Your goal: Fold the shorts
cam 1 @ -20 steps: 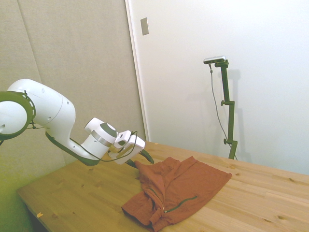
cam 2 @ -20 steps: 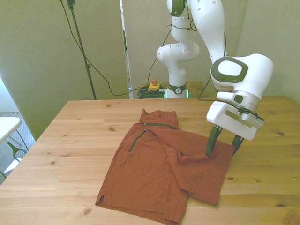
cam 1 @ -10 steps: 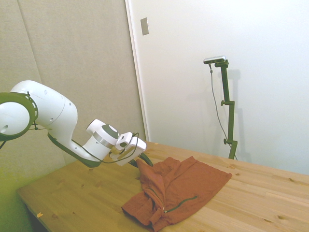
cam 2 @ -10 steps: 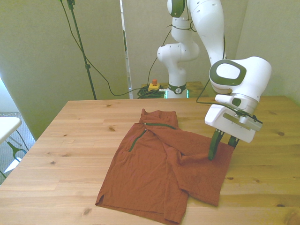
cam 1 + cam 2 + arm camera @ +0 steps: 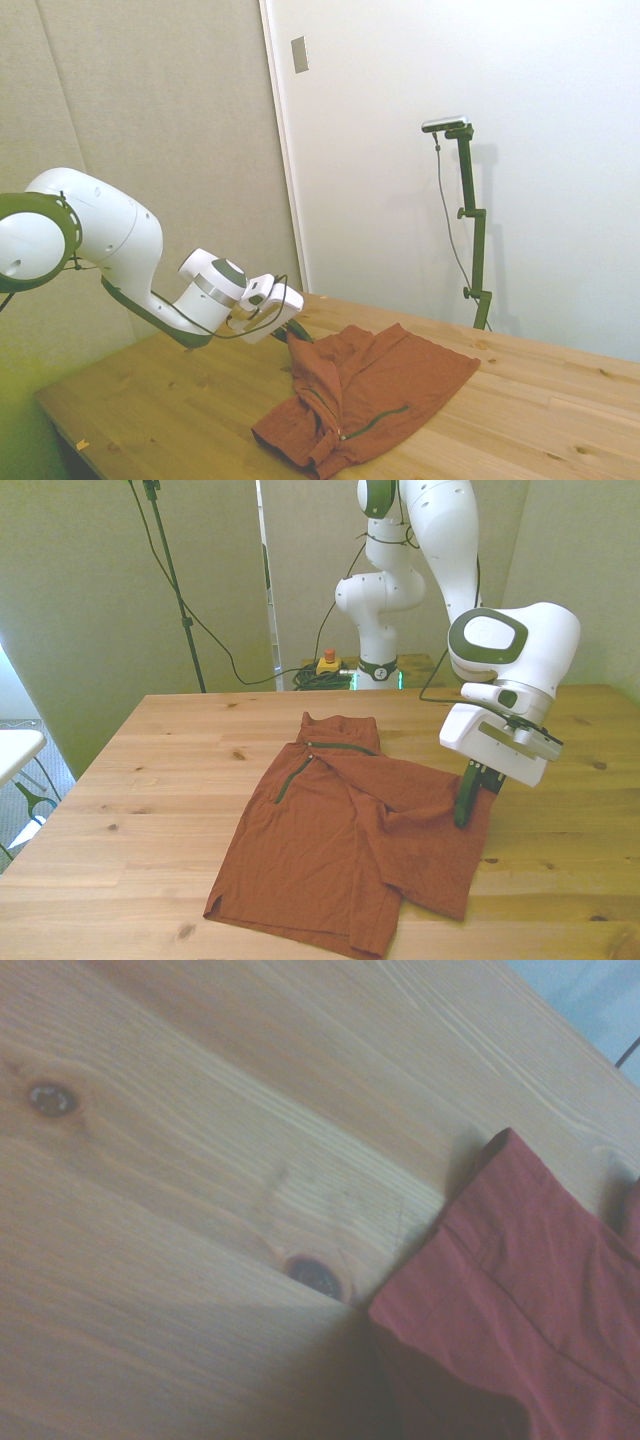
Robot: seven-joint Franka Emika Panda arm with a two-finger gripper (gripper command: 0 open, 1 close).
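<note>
The robot's gripper needs to release the held leg of the shorts on top of the flat leg [image 5: 260,843], just below the dark zippered slit.
The rust-orange shorts [image 5: 335,845] lie mostly flat on the wooden table [image 5: 160,770], partly folded over themselves. Their waistband end with a dark zippered slit [image 5: 291,777] points toward the far edge. My gripper [image 5: 464,815] stands at the shorts' edge on the front view's right, with its dark fingers closed together on that edge. In the side view the fabric [image 5: 375,385] rises to a small peak at the gripper [image 5: 297,336]. The wrist view shows a hemmed corner of the shorts [image 5: 520,1310] on bare wood.
Bare wood lies on the front view's left and along the near edge [image 5: 120,930]. A yellow box with a red button [image 5: 327,663] and cables sit beyond the far edge by the robot's base. A white object [image 5: 12,750] stands off the table's left.
The fingers stood spread apart over the shorts' edge a second ago and have closed together on the fabric. The hand has shifted slightly toward the shorts.
</note>
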